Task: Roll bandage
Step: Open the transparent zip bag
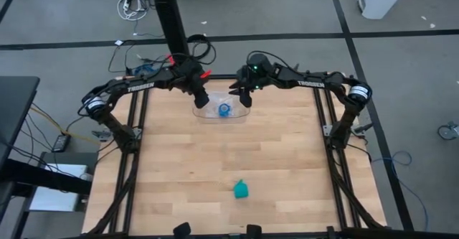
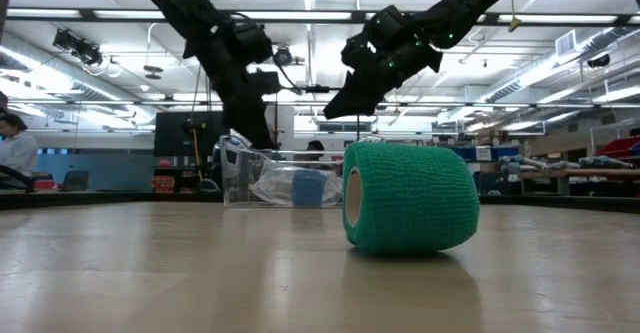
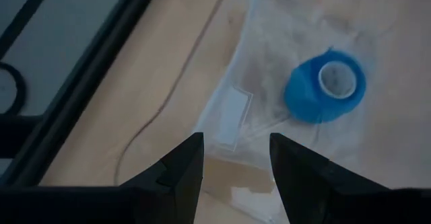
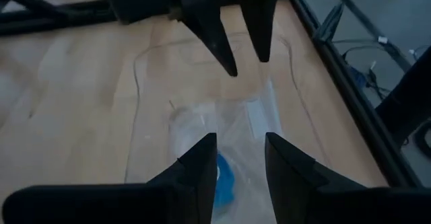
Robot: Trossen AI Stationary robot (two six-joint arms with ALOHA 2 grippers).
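Observation:
The robot's right gripper should close on the clear bag's edge strip (image 1: 239, 102) (image 4: 274, 131) next to the blue roll, at the end of the strip away from the left gripper.
The bandage (image 1: 241, 189) is a stubby teal-green roll lying on its curved side on the wooden table near the front edge; in the low view the bandage (image 2: 410, 197) fills the foreground. Both grippers hover far from it, at the table's back, over a clear plastic tray (image 1: 209, 117). My left gripper (image 3: 236, 146) is open above the tray's left part. My right gripper (image 4: 241, 146) is open above the tray's right part, facing the left one. Neither has anything between its fingers.
A small bright-blue roll (image 3: 325, 85) with a pale centre lies in the clear tray (image 2: 240, 178) at the back middle. Dark frame rails (image 1: 136, 160) run along the table's left and right sides. Bare wood stretches between the tray and the bandage.

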